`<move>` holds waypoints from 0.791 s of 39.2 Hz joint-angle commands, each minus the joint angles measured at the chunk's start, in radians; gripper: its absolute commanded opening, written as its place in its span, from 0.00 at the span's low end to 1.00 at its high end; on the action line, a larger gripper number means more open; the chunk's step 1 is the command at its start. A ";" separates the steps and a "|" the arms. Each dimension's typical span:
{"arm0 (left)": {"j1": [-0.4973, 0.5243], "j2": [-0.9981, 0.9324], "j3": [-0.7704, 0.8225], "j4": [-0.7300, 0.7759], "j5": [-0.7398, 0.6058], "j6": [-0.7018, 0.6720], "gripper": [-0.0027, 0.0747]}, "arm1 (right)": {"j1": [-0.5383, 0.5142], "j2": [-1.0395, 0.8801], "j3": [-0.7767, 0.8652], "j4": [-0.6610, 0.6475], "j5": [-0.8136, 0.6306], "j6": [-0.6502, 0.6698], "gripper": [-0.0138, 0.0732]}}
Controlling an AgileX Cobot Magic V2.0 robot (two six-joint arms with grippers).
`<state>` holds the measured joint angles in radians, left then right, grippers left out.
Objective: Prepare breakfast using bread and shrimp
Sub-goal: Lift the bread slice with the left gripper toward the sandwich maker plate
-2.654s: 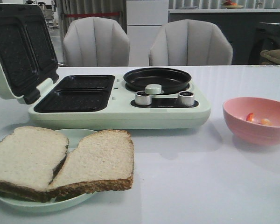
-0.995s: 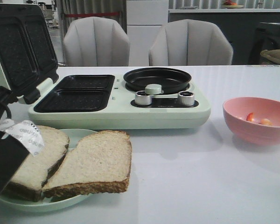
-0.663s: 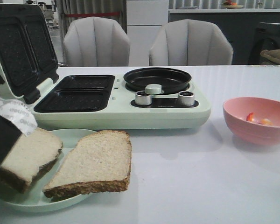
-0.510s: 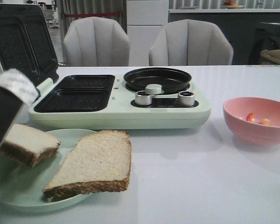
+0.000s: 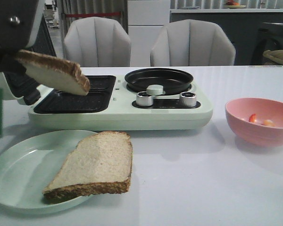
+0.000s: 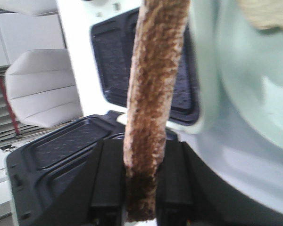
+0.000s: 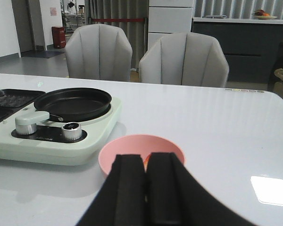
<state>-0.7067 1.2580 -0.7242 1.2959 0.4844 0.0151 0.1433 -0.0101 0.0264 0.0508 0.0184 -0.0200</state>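
Note:
I will use my left gripper to set the slice of bread down on the sandwich maker's dark grill hollow nearer the grey chairs [image 5: 93, 78] [image 6: 113, 57].
My left gripper [image 5: 12, 57] is shut on one slice of bread [image 5: 56, 73] and holds it tilted in the air over the dark grill wells [image 5: 75, 101] of the sandwich maker. In the left wrist view the slice's brown crust [image 6: 153, 94] stands edge-on between the two black fingers [image 6: 108, 179]. The other slice of bread [image 5: 94, 165] lies flat on the pale green plate [image 5: 19, 174]. The shrimp [image 5: 253, 118] sit in the pink bowl [image 5: 259, 134] at the right. My right gripper [image 7: 145, 162] is shut and empty, just short of that bowl [image 7: 118, 153]; it is outside the front view.
The mint-green sandwich maker [image 5: 122, 115] stands across the table's middle, its lid raised at the left behind my left arm. A black frying pan [image 5: 159, 80] and two knobs [image 5: 145, 99] are on its right half. Two grey chairs [image 5: 192, 44] stand beyond the table.
My left gripper took hold of the left slice on the plate and lifted it up and back, from plate level to above the grill wells. The other slice and the bowl stayed put.

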 commanded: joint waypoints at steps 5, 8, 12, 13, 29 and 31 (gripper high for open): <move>0.097 0.051 -0.130 0.063 -0.066 -0.015 0.25 | -0.002 -0.021 -0.016 -0.015 -0.077 0.000 0.32; 0.140 0.097 -0.178 0.093 -0.091 -0.039 0.26 | -0.002 -0.021 -0.016 -0.015 -0.077 0.000 0.32; 0.184 0.177 -0.254 0.106 -0.110 -0.059 0.26 | -0.002 -0.021 -0.016 -0.015 -0.077 0.000 0.32; 0.191 0.194 -0.279 0.106 -0.111 -0.066 0.25 | -0.002 -0.021 -0.016 -0.015 -0.077 0.000 0.32; 0.315 0.479 -0.627 0.113 -0.246 -0.090 0.25 | -0.002 -0.021 -0.016 -0.015 -0.077 0.000 0.32; 0.324 0.509 -0.659 0.113 -0.281 -0.092 0.25 | -0.002 -0.021 -0.016 -0.015 -0.077 0.000 0.32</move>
<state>-0.3971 1.7714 -1.3020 1.3909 0.2593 -0.0573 0.1433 -0.0101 0.0264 0.0508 0.0184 -0.0200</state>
